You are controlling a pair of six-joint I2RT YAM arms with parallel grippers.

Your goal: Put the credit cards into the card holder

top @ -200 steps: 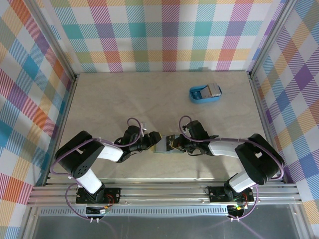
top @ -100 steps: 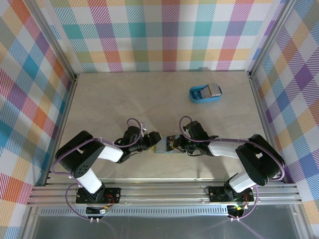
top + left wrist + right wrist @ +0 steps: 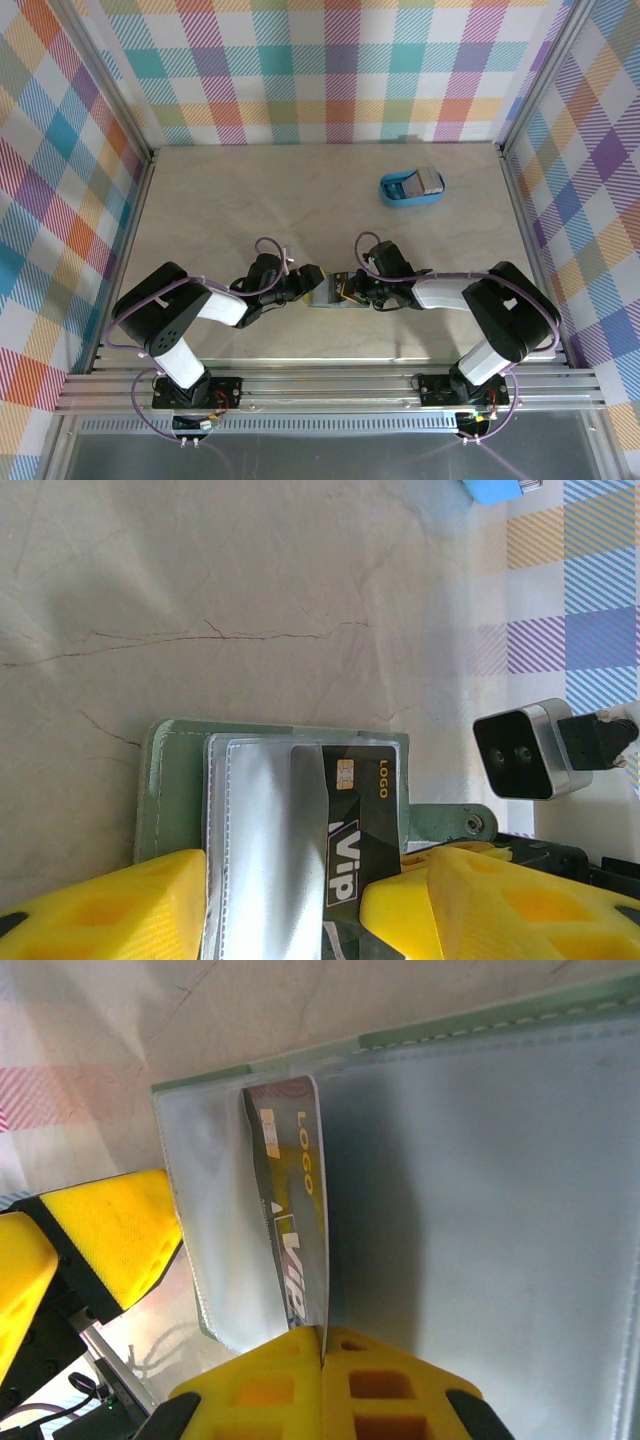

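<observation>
The robot's right gripper will let go of the dark credit card inside the clear pocket (image 3: 325, 291) (image 3: 248, 1210) beside the left gripper's yellow fingers.
The sage-green card holder (image 3: 328, 298) is at the near middle of the table, between both grippers. Its clear pocket faces up in the left wrist view, on the green card holder (image 3: 172, 780). My left gripper (image 3: 311, 283) is open at the card holder's left end, yellow fingers (image 3: 100, 910) on either side of the pocket. A dark credit card (image 3: 365, 810) marked VIP sits partly inside that pocket. My right gripper (image 3: 322, 1332) is shut on the credit card's (image 3: 290, 1190) near edge, card holder (image 3: 480, 1210) beside it.
A bright blue tray (image 3: 411, 187) holding more cards stands at the back right, well away from both arms. Checked walls close in the table on three sides. The left gripper's finger (image 3: 110, 1230) is at the card holder's edge.
The right arm has shifted slightly. The right grip and the card holder look unchanged.
</observation>
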